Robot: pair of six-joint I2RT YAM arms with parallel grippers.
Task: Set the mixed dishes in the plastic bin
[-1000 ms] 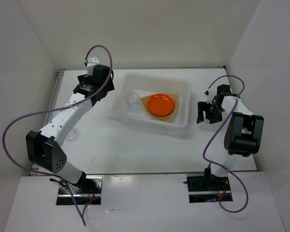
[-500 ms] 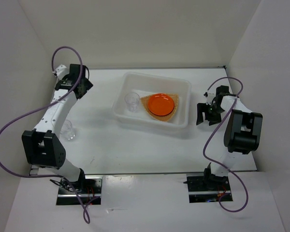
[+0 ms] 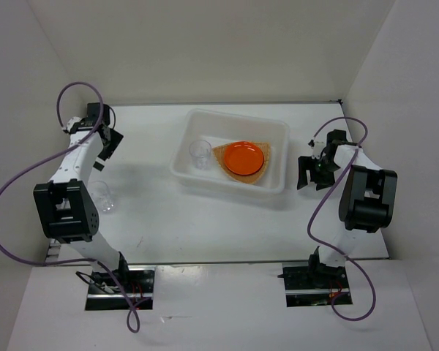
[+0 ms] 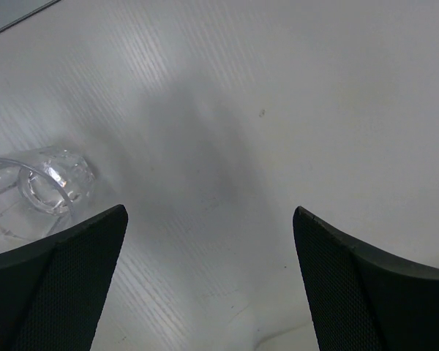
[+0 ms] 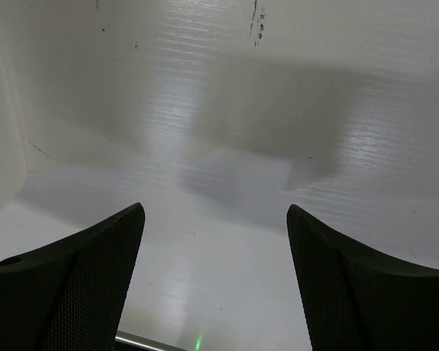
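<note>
The robot's left gripper needs to close on the rim of the clear cup (image 3: 108,192) (image 4: 64,196) that stands on the table, at the cup's side farthest from the robot's base.
The white plastic bin (image 3: 278,131) stands at the table's middle back. Inside it the orange plate (image 3: 243,157) lies on the tan woven plate (image 3: 267,152), with a clear cup (image 3: 200,152) upright at the bin's left end. The black plate is not visible. A second clear cup (image 3: 103,197) stands on the table at the left; it also shows in the left wrist view (image 4: 51,186). My left gripper (image 3: 104,152) is open and empty at the far left, behind that cup. My right gripper (image 3: 312,175) is open and empty, right of the bin.
White walls close in the table on the left, back and right. The left arm's purple cable loops above its wrist. The right arm stands folded near the right wall.
My left arm has swung from the bin's left side out to the far left of the table, gripper empty. The right arm has not moved.
</note>
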